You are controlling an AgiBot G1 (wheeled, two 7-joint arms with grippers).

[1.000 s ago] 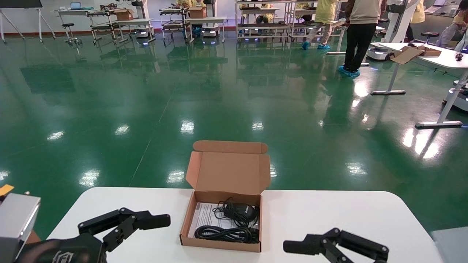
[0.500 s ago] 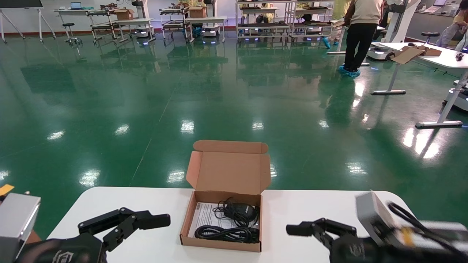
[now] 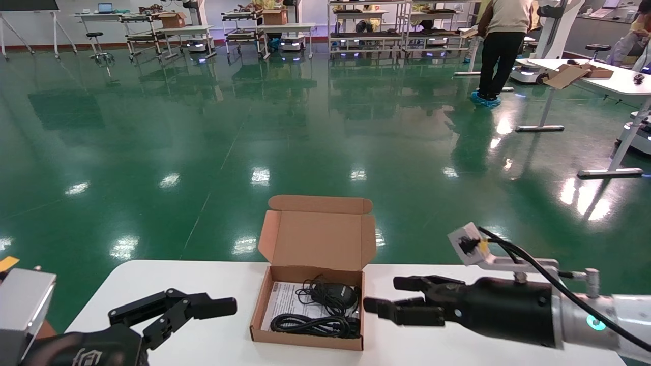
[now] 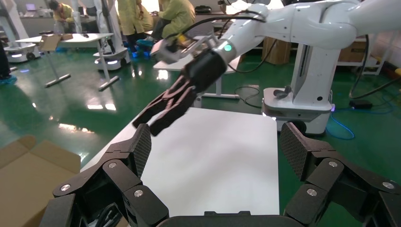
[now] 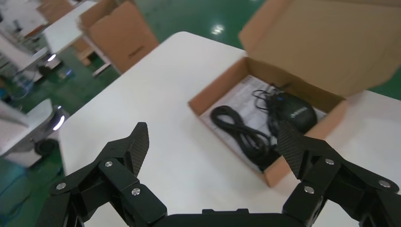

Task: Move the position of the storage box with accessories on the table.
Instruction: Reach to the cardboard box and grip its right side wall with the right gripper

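The storage box is next for my right gripper, which should grab it by the near end of its side [image 3: 362, 330] [image 5: 282, 168] facing that gripper, beside the coiled black cable.
The storage box [image 3: 305, 339] lies on the white table [image 3: 152, 279] at the middle, its lid [image 3: 318, 239] standing open at the far side. Inside are a coiled black cable [image 3: 310, 325], a black computer mouse [image 3: 335, 295] and a white paper sheet [image 3: 286, 301]. My right gripper [image 3: 384, 294] is open and empty, just right of the box and level with its right wall. In the right wrist view [image 5: 213, 142] the box [image 5: 222, 87] lies ahead of it. My left gripper [image 3: 213, 310] is open and empty, left of the box.
The table's far edge runs just behind the box, with green floor beyond. A desk with another open carton [image 3: 574, 73] and a standing person [image 3: 501, 46] are far back right. Taller brown cartons [image 5: 120, 28] stand off the table's side.
My right arm has risen from the table's front right and swung left, bringing its open gripper close to the box's right side. The left gripper and the box have not moved.
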